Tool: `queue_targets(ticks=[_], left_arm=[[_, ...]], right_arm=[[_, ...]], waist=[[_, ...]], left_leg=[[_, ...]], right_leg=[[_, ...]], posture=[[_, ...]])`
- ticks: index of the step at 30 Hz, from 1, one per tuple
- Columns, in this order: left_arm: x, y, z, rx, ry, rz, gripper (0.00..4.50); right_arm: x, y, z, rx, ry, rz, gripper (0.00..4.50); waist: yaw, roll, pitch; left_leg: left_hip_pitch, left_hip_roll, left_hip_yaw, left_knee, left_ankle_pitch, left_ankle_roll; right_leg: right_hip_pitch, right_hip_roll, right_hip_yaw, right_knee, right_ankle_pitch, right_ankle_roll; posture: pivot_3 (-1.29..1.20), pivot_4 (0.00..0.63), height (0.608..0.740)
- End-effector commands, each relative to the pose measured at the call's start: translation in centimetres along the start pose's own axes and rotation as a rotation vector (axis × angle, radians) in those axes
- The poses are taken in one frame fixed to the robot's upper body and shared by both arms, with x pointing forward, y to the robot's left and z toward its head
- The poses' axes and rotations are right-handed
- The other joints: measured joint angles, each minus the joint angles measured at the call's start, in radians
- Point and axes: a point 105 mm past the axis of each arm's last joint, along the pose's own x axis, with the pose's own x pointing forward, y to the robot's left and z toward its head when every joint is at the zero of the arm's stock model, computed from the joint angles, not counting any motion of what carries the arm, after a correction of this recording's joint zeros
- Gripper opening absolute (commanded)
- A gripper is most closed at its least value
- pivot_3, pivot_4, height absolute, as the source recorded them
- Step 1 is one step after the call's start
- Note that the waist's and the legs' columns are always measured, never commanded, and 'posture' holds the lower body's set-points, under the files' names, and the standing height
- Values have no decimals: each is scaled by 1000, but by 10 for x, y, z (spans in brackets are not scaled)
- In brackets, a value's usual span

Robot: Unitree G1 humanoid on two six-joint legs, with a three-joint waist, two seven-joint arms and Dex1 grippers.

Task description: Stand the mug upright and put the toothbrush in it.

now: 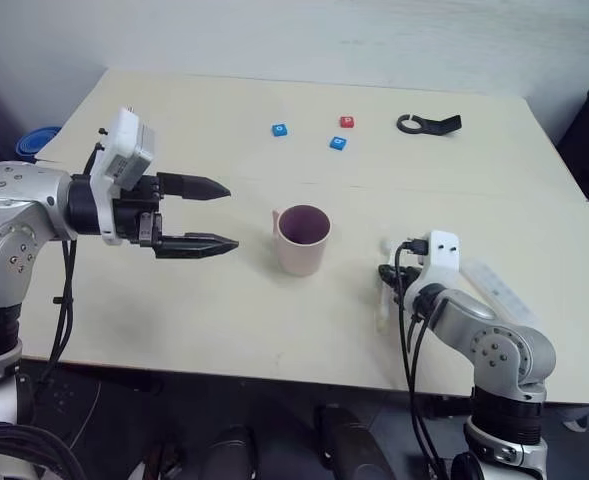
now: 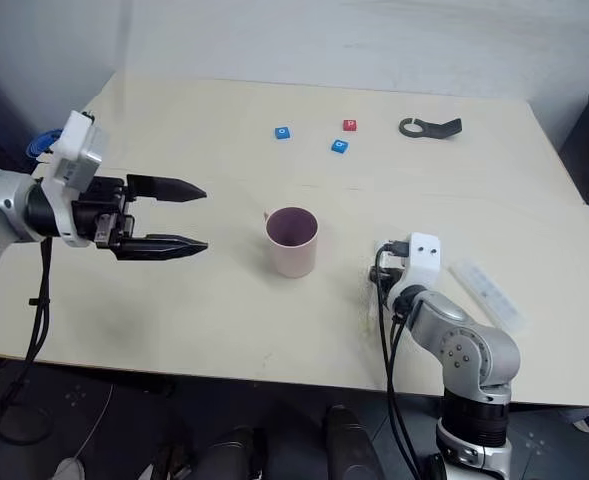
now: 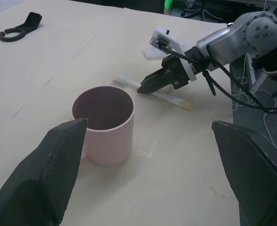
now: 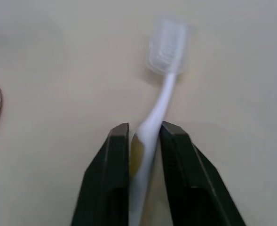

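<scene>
The robot's right gripper needs to release the toothbrush inside the opening of the pale pink mug [image 1: 302, 225], with the toothbrush's bristled head up.
The pale pink mug [image 1: 303, 238] stands upright in the middle of the table, its opening facing up and its small handle on the left side. My left gripper [image 1: 232, 216] hovers open to the left of the mug, pointing at it, with nothing between its fingers. To the right of the mug, my right gripper [image 4: 144, 129] is down at the table and shut on the handle of the toothbrush [image 4: 164, 89]. The white bristled head sticks out ahead of the fingers, low over the tabletop.
A clear flat plastic case [image 1: 494, 285] lies just right of my right arm. At the back of the table [image 1: 174, 320] are two small blue blocks [image 1: 279, 130], a red block [image 1: 346, 121] and a black clip [image 1: 429, 124].
</scene>
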Motion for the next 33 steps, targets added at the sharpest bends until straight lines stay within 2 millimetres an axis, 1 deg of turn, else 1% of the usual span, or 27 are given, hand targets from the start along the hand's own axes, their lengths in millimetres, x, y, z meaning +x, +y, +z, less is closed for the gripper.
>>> queue_targets(ticks=[1, 2, 3, 4, 5, 7, 8, 10, 12, 13, 14, 16, 18, 20, 21, 22, 24, 27, 29, 33], left_arm=[[-4, 0, 10, 45, -23, 12, 4500], [-4, 0, 10, 44, -24, 13, 4500], [-5, 0, 10, 41, -26, 17, 4500], [-5, 0, 9, 35, -28, 22, 4500], [-6, 1, 8, 28, -29, 30, 4500], [-9, 2, 6, 12, -33, 50, 4500], [-11, 3, 5, 2, -38, 62, 4500], [-14, 3, 4, -14, -50, 80, 4500], [-18, 3, 2, -29, -52, 99, 4500], [-21, 3, 0, -36, -47, 111, 4500], [-23, 2, -1, -40, -43, 120, 4500], [-26, 3, -2, -42, -37, 140, 4500], [-29, 4, -1, -43, -40, 157, 4500], [-29, 5, 1, -40, -42, 163, 4500], [-29, 4, 2, -38, -42, 164, 4500], [-29, 4, 4, -35, -40, 166, 4500], [-29, 2, 5, -32, -39, 167, 4500], [-31, 1, 8, -30, -36, 174, 4500], [-32, 0, 9, -32, -31, 182, 4500], [-32, -1, 10, -33, -31, 185, 4500]], right_arm=[[0, -1, -14, -5, 64, 10, 179], [-1, -3, -13, -8, 61, 8, 179], [-2, -3, -6, -13, 38, 9, 179], [-4, -2, 6, -21, -8, 21, 179], [-5, 3, 23, -33, -75, 49, 179], [-10, 18, 59, -37, -222, 124, 179], [-14, 32, 79, -8, -303, 191, 179], [-23, 58, 107, 45, -409, 333, 179], [-31, 88, 127, 75, -477, 489, 179], [-35, 108, 137, 67, -506, 576, 179], [-37, 121, 143, 58, -523, 629, 179], [-34, 146, 143, 56, -514, 721, 179], [-28, 172, 137, 41, -500, 798, 179], [-18, 189, 127, 13, -492, 820, 179], [-13, 193, 123, 6, -493, 818, 179], [-6, 196, 119, -12, -506, 804, 179], [2, 199, 115, -36, -532, 787, 179], [10, 193, 118, -68, -615, 726, 179], [12, 190, 119, -80, -646, 705, 179], [7, 188, 121, -95, -685, 708, 179]], waist=[[1, 0, 0], [1, 0, 0], [2, 0, 0], [2, 0, 0], [2, 0, 0], [0, 2, 2], [-1, 3, 2], [-4, 4, 2], [-3, 4, 2], [-3, 4, 2], [-3, 4, 2], [-2, 4, 2], [-2, 3, 2], [-3, 3, 2], [-3, 3, 2], [-3, 3, 2], [-3, 3, 2], [0, 3, 2], [-1, 3, 2], [-4, 3, 2]], left_leg=[[0, 0, 0, 0, 0, 0], [0, 0, 0, 0, 0, 0], [0, 0, 0, 0, 0, 0], [0, 0, 0, 0, 0, 0], [0, 0, 0, 0, 0, 0], [-1, 0, 0, 0, 0, 0], [-1, -1, 1, 0, 0, 0], [-2, -1, 2, 0, 0, 0], [-2, 1, 2, 0, 0, 0], [-2, 2, 1, -1, 0, -1], [-2, 3, 1, -1, -1, -1], [-2, 4, 1, -2, -1, -2], [-3, 4, 1, -2, 0, -3], [-3, 3, 1, -1, 0, -3], [-3, 2, 1, -1, 0, -3], [-3, 1, 1, -1, 0, -3], [-4, 1, 1, -1, 0, -3], [-4, 1, 1, -1, 0, -3], [-4, 1, 1, -1, 0, -3], [-4, 1, 0, -1, 0, -4]], right_leg=[[0, 0, 0, 0, 0, 0], [0, 0, 0, 0, 0, 0], [0, 0, 0, 0, 0, 0], [0, 0, 0, 0, 0, 0], [0, 0, 0, 0, 0, 0], [-1, 0, 0, 0, 0, 0], [-1, 0, 1, 0, 0, 0], [-4, 0, 2, 2, 0, 0], [-5, 0, 2, 2, 0, 0], [-5, -1, 1, 2, 0, 0], [-5, -1, 1, 2, 0, -1], [-5, -2, 0, 3, -1, -2], [-6, -2, 0, 6, -1, -2], [-6, -3, 0, 6, -1, -2], [-6, -3, 0, 6, -1, -2], [-6, -3, 0, 6, -1, -2], [-6, -3, 0, 6, -1, -2], [-6, -3, -1, 6, -1, -2], [-6, -3, -1, 6, -1, -2], [-6, -3, -1, 7, -1, -2]], posture=[[0, 150, 740], [0, 150, 740], [0, 150, 740], [0, 150, 740], [0, 150, 740], [0, 150, 740], [0, 150, 740], [0, 150, 740], [0, 150, 740], [0, 150, 740], [0, 150, 740], [0, 150, 740], [0, 150, 740], [0, 150, 740], [0, 150, 740], [0, 150, 740], [0, 150, 740], [0, 150, 740], [0, 150, 740], [0, 150, 740]])
